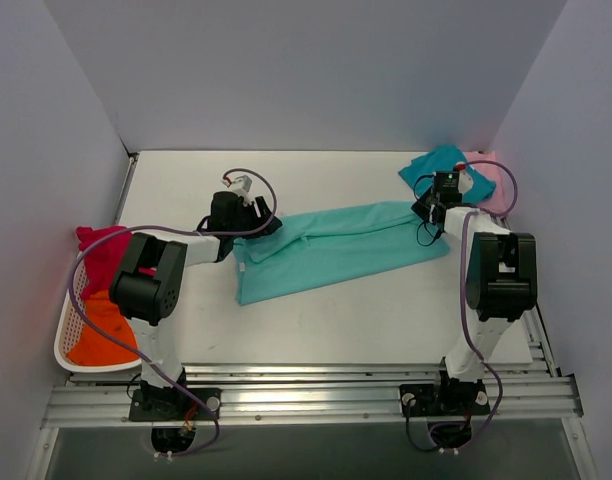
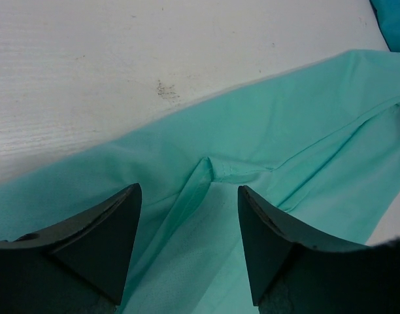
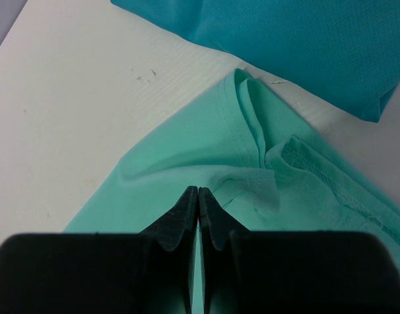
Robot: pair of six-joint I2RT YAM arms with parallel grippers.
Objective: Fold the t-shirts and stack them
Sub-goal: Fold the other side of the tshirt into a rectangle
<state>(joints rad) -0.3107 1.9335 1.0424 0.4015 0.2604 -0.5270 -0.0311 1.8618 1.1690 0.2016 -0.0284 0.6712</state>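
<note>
The mint-green t-shirt's folded-over flap ends short of the t-shirt's near edge, so the robot's left gripper will pinch the t-shirt's raised crease (image 2: 189, 198) and pull the flap toward that edge.
A light mint-green t-shirt (image 1: 331, 250) lies stretched in a long band across the middle of the table. My left gripper (image 1: 258, 226) is open over its left end; in the left wrist view the two fingers (image 2: 115, 242) stand wide apart above a fold of the mint cloth (image 2: 265, 144). My right gripper (image 1: 428, 212) is shut on the shirt's right end, pinching the mint cloth (image 3: 187, 144) near a stitched hem. A darker teal t-shirt (image 1: 441, 163) lies folded at the back right, also in the right wrist view (image 3: 304, 46), with a pale pink t-shirt (image 1: 494, 183) beside it.
A white mesh basket (image 1: 68, 345) hangs at the table's left edge, holding a magenta-red t-shirt (image 1: 101, 250) and an orange t-shirt (image 1: 104, 335). Grey walls close in the table on three sides. A metal rail (image 1: 306, 395) runs along the near edge.
</note>
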